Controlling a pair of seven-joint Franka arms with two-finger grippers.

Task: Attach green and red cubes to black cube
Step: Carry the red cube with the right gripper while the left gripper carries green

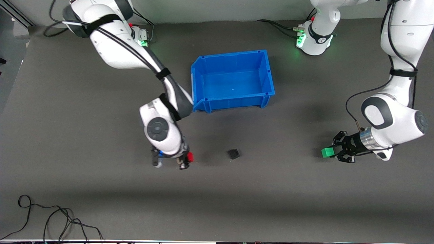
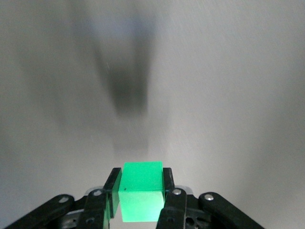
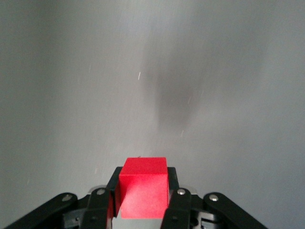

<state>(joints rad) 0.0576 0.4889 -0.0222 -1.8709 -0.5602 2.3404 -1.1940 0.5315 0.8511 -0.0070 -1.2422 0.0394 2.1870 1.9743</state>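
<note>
The green cube will be let go against the near side of the black cube [image 1: 242,152], facing my left gripper.
The black cube [image 1: 233,154] sits on the grey mat, nearer to the front camera than the blue bin. My right gripper [image 1: 187,158] is shut on the red cube [image 1: 190,156], toward the right arm's end of the table from the black cube. The red cube fills the jaws in the right wrist view [image 3: 142,186]. My left gripper [image 1: 330,152] is shut on the green cube [image 1: 327,152], toward the left arm's end of the table from the black cube. The green cube shows between the jaws in the left wrist view [image 2: 140,191]. The black cube is out of both wrist views.
An empty blue bin [image 1: 203,71] stands in the middle of the table, farther from the front camera than the black cube. Black cables [image 1: 51,220] lie at the mat's near edge toward the right arm's end.
</note>
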